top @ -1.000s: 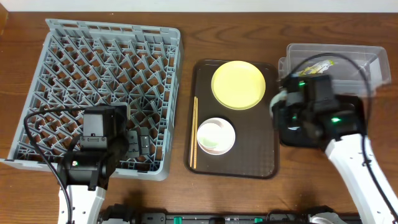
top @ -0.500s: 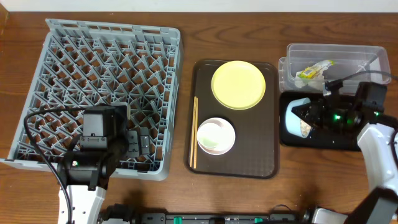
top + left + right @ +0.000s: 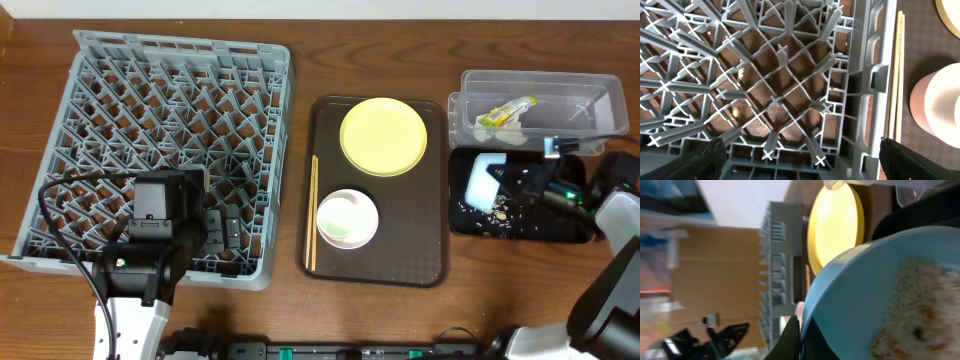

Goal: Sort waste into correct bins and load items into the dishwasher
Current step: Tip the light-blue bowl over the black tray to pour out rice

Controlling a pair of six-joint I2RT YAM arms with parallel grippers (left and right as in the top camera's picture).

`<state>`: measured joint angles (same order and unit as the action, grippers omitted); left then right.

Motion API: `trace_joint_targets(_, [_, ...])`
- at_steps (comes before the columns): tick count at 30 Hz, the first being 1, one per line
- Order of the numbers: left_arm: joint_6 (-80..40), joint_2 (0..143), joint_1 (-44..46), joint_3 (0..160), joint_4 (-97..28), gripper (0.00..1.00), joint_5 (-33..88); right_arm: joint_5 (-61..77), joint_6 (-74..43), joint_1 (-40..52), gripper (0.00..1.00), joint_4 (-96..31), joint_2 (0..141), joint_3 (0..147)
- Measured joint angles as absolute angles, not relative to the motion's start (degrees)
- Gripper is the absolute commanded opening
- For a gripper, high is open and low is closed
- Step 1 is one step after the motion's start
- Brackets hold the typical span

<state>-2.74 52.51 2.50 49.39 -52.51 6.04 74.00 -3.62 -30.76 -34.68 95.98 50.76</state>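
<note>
My right gripper has the light blue bowl, now tipped over the black tray, in its hold. I should let go of it on top of the yellow plate [image 3: 374, 137] [image 3: 831, 232] in the brown tray.
My right gripper [image 3: 518, 180] is shut on the rim of the light blue bowl [image 3: 486, 178], which is tipped on its side over the shallow black tray [image 3: 525, 233]. Whitish crumbs [image 3: 497, 209] lie scattered in that tray. In the right wrist view my fingers [image 3: 800, 335] pinch the bowl [image 3: 875, 280], and most of the rice is still inside it, being poured out. The clear tub [image 3: 592, 84] holds the green-yellow wrapper [image 3: 505, 110]. My left gripper [image 3: 222, 232] is open above the front right corner of the grey dish rack [image 3: 170, 100]; it also shows in the left wrist view [image 3: 800, 160].
The brown tray [image 3: 420, 262] holds the yellow plate [image 3: 384, 136], the pale pink bowl [image 3: 347, 218] with something white inside, and the chopsticks [image 3: 312, 212] along its left edge. The chopsticks [image 3: 897, 75] lie just right of the rack wall [image 3: 875, 75].
My right arm has drawn back to the right and turned the blue bowl onto its side over the black tray. Crumbs now lie in that tray. The left arm has not moved.
</note>
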Motion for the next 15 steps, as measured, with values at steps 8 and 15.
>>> trace_joint_targets(8, [-2.74,52.51,2.50,49.39,-52.51,0.98,6.04,82.74,-3.57,-36.67,0.01,-32.01,102.43,50.76])
trace_joint_targets(15, [-2.74,52.51,2.50,49.39,-52.51,0.98,6.04,85.76,-3.57,-41.80,0.01,-31.18,104.38,50.76])
